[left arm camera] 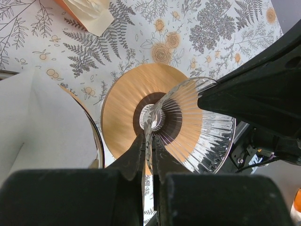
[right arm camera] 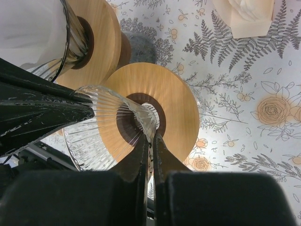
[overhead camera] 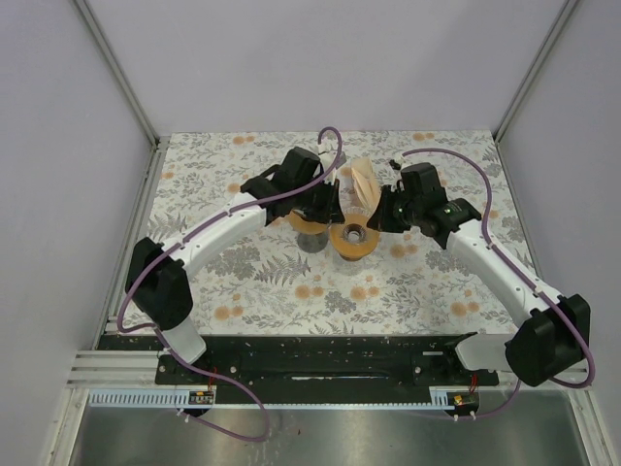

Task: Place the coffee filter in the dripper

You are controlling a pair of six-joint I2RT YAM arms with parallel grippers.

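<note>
My right gripper is to put the glass dripper, which now stands mid-table, down on the floral cloth [overhead camera: 328, 261] just in front of the grey cup.
A clear ribbed glass dripper [left arm camera: 207, 132] with a round wooden collar [overhead camera: 352, 240] stands mid-table. My left gripper [left arm camera: 149, 136] is shut on its glass wall on one side. My right gripper [right arm camera: 151, 136] is shut on the wall of the same dripper [right arm camera: 101, 125] from the other side. In the top view the left gripper [overhead camera: 325, 207] and right gripper [overhead camera: 383, 214] flank it. A stack of cream paper filters [overhead camera: 365, 183] stands just behind the dripper; it also shows in the left wrist view [left arm camera: 89, 14] and the right wrist view [right arm camera: 244, 16].
A second dripper with a wooden collar [overhead camera: 307, 222] sits on a grey cup [right arm camera: 141, 47] to the left, touching-close. White paper [left arm camera: 42, 122] fills it, also seen in the right wrist view [right arm camera: 28, 23]. Floral cloth [overhead camera: 291, 282] covers the table; white walls enclose it.
</note>
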